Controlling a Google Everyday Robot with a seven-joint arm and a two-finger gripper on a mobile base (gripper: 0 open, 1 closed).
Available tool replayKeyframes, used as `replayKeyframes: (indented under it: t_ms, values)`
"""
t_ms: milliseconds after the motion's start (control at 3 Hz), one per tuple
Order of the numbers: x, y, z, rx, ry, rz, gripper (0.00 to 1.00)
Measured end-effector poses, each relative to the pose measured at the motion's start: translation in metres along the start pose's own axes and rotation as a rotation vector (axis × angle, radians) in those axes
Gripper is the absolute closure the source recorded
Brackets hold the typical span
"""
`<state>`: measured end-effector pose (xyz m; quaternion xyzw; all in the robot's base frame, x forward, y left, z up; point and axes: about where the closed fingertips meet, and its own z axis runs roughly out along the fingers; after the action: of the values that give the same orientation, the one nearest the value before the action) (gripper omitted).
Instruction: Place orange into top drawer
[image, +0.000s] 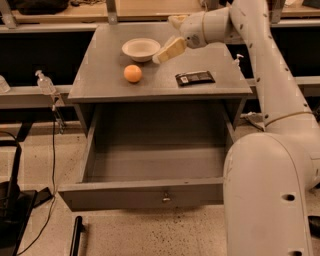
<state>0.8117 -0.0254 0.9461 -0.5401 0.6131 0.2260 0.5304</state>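
Next, I grip the orange's side (137, 73) toward the black packet, in front of the cream-white bowl.
The orange (132, 73) sits on top of the grey cabinet (100, 85), left of centre, just in front of the cream-white bowl (140, 49). The top drawer (145, 195) is pulled fully out below, empty inside, with a small metal keyhole at the centre of its front panel. My gripper (162, 55) hangs above the cabinet top, right of the bowl and up and to the right of the orange, apart from it and holding nothing.
A flat black packet (195, 78) lies on the cabinet top to the right. My white arm and base (270, 190) fill the right side. A clear bottle (45, 82) stands on a ledge to the left. Black cables and equipment (15, 200) lie on the floor at left.
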Motion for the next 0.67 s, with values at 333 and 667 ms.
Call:
replayKeyframes:
  t_ms: [333, 667]
  values:
    - [0.014, 0.026, 0.036, -0.046, 0.040, -0.050, 0.00]
    - [0.029, 0.053, 0.059, -0.084, 0.055, -0.025, 0.00]
